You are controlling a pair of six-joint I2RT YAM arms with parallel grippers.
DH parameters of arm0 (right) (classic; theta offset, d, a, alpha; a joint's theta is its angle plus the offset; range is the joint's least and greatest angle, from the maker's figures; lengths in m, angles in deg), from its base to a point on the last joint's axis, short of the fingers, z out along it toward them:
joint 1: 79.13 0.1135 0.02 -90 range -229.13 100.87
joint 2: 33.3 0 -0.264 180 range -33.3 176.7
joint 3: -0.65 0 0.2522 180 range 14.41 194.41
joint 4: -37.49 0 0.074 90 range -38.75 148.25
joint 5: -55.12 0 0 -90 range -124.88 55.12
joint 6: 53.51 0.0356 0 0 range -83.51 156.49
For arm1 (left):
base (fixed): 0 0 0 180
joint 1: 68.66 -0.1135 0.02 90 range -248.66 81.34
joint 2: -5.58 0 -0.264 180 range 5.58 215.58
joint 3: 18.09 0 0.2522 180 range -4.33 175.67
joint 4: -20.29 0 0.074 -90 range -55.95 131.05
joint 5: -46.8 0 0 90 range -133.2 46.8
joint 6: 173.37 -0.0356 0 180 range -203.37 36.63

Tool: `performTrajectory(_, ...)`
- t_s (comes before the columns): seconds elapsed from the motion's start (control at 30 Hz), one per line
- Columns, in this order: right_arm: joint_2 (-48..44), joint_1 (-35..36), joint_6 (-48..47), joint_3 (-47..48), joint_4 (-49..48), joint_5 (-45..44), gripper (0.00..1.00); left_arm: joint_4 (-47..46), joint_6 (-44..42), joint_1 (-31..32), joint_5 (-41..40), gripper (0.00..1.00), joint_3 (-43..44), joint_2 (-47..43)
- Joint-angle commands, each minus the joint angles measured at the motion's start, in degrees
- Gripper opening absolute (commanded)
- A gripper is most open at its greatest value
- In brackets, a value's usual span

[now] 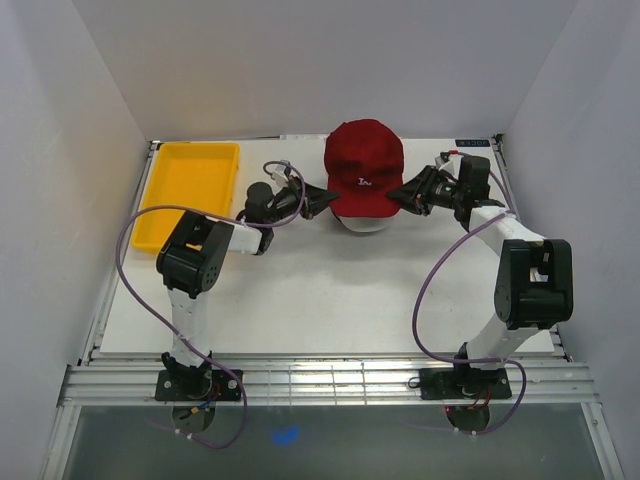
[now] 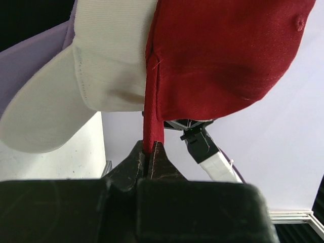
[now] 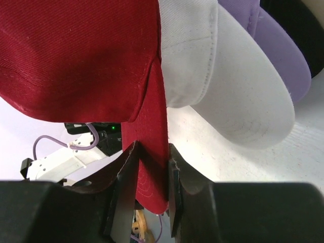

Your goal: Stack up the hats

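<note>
The robot's right gripper needs to release the dark red hat on top of the white hat [image 1: 362, 184], with their brims lined up.
The dark red hat [image 1: 363, 165] sits over the other hats at the back middle of the table, brim toward me. My left gripper [image 1: 330, 197] is shut on the left edge of its brim [image 2: 152, 136]. My right gripper [image 1: 398, 195] is shut on the brim's right edge [image 3: 151, 152]. In the top view only a pale brim [image 1: 360, 225] peeks out under the red one. The wrist views show the white hat [image 2: 111, 55] [image 3: 238, 101] right beneath the red hat [image 2: 228, 55] [image 3: 76, 55], then the lavender hat [image 3: 273, 55] [image 2: 30, 66] and the black hat [image 3: 298, 30].
A yellow tray [image 1: 190, 190] lies at the back left, close behind the left arm's elbow. White walls enclose the table [image 1: 330, 300] on three sides. Purple cables loop beside both arms.
</note>
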Motion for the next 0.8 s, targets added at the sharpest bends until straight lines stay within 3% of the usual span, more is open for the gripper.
performTrajectory(0.0, 0.76, -0.57, -6.05, -0.64, 2.49, -1.36, 0.23, 2.48, -1.94, 1.21, 5.77, 0.00, -0.84, 0.61)
performTrajectory(0.77, 6.03, -1.54, -12.74, -1.61, 7.06, -5.75, 0.20, 9.78, -6.07, 1.21, 4.81, 0.00, -0.40, 4.74)
